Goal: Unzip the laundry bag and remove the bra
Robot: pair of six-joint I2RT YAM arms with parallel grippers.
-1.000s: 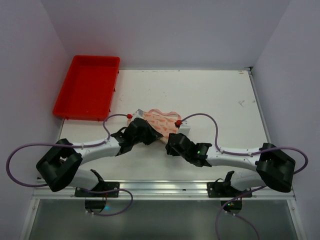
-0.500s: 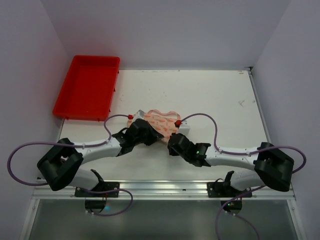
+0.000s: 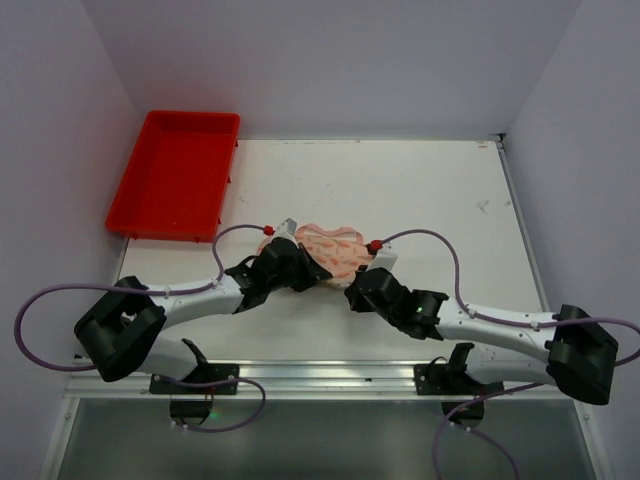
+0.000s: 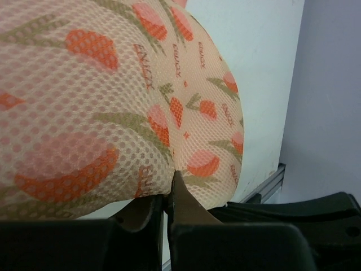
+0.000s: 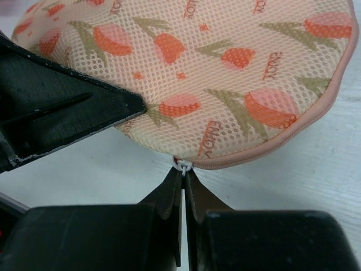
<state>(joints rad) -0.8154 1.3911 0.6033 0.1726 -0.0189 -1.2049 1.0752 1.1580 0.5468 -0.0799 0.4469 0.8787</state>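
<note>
The bag's mesh is pinched in my left gripper, away from the bag's pink trim, so next I move that grip to the trim (image 5: 213, 165) beside the zipper pull before I unzip the bag.
The laundry bag (image 3: 335, 250) is a cream-pink mesh case with orange-red print and pink trim, lying on the white table between my two grippers. It fills the left wrist view (image 4: 113, 90) and the right wrist view (image 5: 225, 62). My left gripper (image 3: 300, 268) is shut on the bag's near left edge (image 4: 169, 180). My right gripper (image 3: 362, 290) is shut on the small white zipper pull (image 5: 184, 165) at the bag's near edge. The bra is hidden.
A red plastic tray (image 3: 175, 185) hangs over the table's far left corner. The left gripper's black body (image 5: 56, 107) shows close beside the bag in the right wrist view. Purple cables loop from both arms.
My right arm has moved slightly to the right, pulling the bag along by the zipper pull. The bag has shifted slightly right and its shape has changed. The left gripper keeps its hold.
</note>
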